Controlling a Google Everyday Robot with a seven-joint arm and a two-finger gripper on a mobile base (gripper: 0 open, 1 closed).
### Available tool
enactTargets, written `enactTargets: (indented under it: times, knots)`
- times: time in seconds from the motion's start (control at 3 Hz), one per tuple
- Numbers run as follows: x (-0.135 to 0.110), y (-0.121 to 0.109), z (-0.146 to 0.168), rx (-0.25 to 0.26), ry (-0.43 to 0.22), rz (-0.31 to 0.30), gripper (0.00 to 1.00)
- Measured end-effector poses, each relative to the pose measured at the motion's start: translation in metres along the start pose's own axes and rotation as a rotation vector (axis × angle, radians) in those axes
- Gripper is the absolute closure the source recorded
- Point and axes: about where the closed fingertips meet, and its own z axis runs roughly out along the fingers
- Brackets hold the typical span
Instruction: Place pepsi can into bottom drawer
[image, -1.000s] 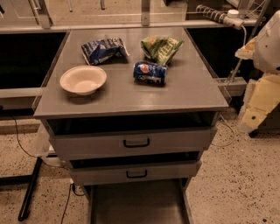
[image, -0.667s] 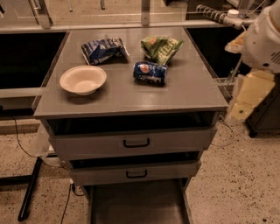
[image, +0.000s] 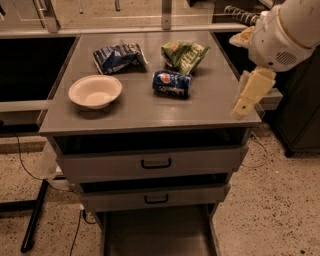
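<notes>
The gripper will next close around the pepsi can's end farther from the white bowl (image: 183, 84).
The pepsi can (image: 171, 83) lies on its side on the grey cabinet top (image: 145, 112), right of centre, just in front of a green chip bag. The bottom drawer (image: 156, 236) is pulled out at the foot of the cabinet, its flat floor bare. My gripper (image: 248, 95) hangs from the white arm (image: 282, 35) over the right edge of the cabinet top, to the right of the can and apart from it. It holds nothing that I can see.
A white bowl (image: 95, 91) sits front left on the top. A blue-and-white chip bag (image: 118, 56) and a green chip bag (image: 184, 54) lie at the back. Two shut grey drawers with black handles (image: 156, 163) are above the open one. A black stand leg (image: 34, 220) is on the floor at left.
The arm and gripper have moved left, from beside the cabinet to over its right edge, closer to the can. The can, bowl and bags have not moved.
</notes>
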Motion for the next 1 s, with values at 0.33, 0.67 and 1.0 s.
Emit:
enactTargets:
  times: [0.33,0.67,1.0]
  knots:
    - [-0.013,-0.030,0.024,0.005,-0.127,-0.026,0.00]
    - [-0.023,-0.058,0.058,-0.036,-0.277,-0.014,0.00]
    - [-0.023,-0.058,0.058,-0.036,-0.277,-0.014,0.00]
